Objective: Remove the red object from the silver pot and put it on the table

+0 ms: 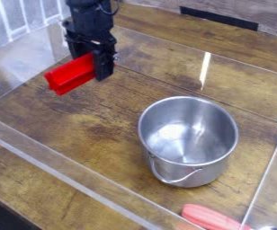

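Note:
My gripper will let go of the red object on the dark wood tabletop (80,90) just below it, well away from the silver pot.
My gripper (92,61) points straight down at the upper left and is shut on the red object (70,75), a bright red flat block that sticks out to the lower left of the fingers, just above the table (93,126). The silver pot (189,139) stands to the lower right, apart from the gripper, and its pale inside holds nothing.
Clear acrylic walls (57,166) border the dark wood tabletop on the near and left sides. A salmon-red rounded thing (219,218) lies at the bottom edge, right of centre. A grey surface with white lines stands behind the left wall.

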### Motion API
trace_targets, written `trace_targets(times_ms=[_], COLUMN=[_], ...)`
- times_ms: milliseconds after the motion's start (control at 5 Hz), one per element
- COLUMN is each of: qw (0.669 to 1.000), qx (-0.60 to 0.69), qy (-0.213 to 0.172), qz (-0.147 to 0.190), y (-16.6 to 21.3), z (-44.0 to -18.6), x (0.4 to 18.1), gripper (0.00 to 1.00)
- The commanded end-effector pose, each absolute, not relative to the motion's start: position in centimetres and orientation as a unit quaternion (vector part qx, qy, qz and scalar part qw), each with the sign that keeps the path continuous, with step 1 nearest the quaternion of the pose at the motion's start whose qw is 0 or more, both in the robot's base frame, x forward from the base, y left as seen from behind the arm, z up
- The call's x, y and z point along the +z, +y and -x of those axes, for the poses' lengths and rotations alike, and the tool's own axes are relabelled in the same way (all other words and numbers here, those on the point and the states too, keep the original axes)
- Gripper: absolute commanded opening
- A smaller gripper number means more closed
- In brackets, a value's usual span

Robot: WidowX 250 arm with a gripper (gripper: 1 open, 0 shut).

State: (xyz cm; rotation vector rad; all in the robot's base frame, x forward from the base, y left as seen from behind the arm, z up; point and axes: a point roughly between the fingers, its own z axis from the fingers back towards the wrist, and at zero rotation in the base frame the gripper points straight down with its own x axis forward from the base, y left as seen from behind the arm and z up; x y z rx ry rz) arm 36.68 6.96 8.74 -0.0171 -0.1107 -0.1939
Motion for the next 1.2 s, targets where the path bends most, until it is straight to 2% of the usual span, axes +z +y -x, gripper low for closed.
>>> trace_targets(times_ms=[0,600,1000], qw=[0.994,0.996,0.996], qx=[-0.073,-0.066,-0.066], qy=[-0.085,-0.065,-0.055], qz=[-0.002,0.007,0.014], y=[8.8,10.5,10.4], z=[-38.4,-40.5,-42.2], x=[10.7,8.7,9.4], gripper=[0.00,0.00,0.00])
